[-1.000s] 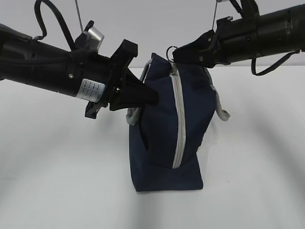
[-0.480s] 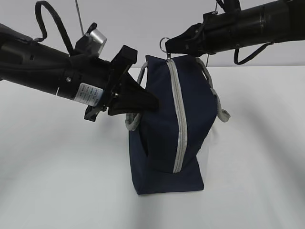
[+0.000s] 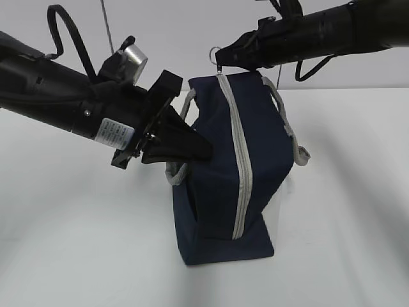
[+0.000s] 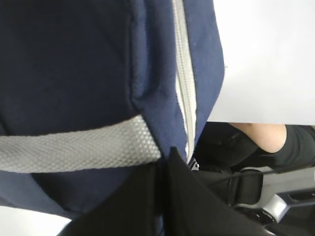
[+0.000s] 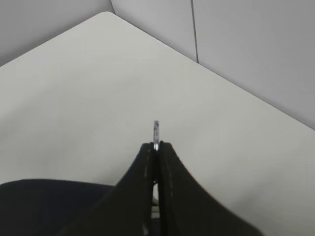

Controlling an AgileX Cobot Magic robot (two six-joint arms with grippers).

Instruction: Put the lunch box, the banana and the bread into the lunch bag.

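My left gripper will take the bag's top corner [image 3: 199, 84] before my right gripper pulls the zipper, as it now pinches the lunch bag's side well below the ring pull.
The navy-blue lunch bag [image 3: 220, 173] stands upright on the white table, its grey zipper [image 3: 241, 173] running down the side facing me. My left gripper [image 3: 203, 148] is shut, pinching the bag's fabric on its left side, just under a grey webbing handle [image 4: 74, 147]; in the left wrist view the left gripper [image 4: 165, 158] sits beside the zipper [image 4: 183, 73]. My right gripper [image 3: 220, 59] is shut on the metal ring pull [image 3: 215, 52] at the bag's top. The thin ring pull [image 5: 156, 130] pokes out above the right gripper [image 5: 156, 145]. Lunch box, banana and bread are out of view.
The white table [image 3: 77, 243] spreads around the bag, with a pale wall [image 5: 246, 44] behind it. A second grey handle [image 3: 295, 144] hangs down the bag's right side. Both black arms reach in above the table from either side.
My right gripper has moved left and slightly up, taking the ring pull with it. The bag's top has shifted left and it stands squarer. The left gripper holds its pinch, shifted slightly.
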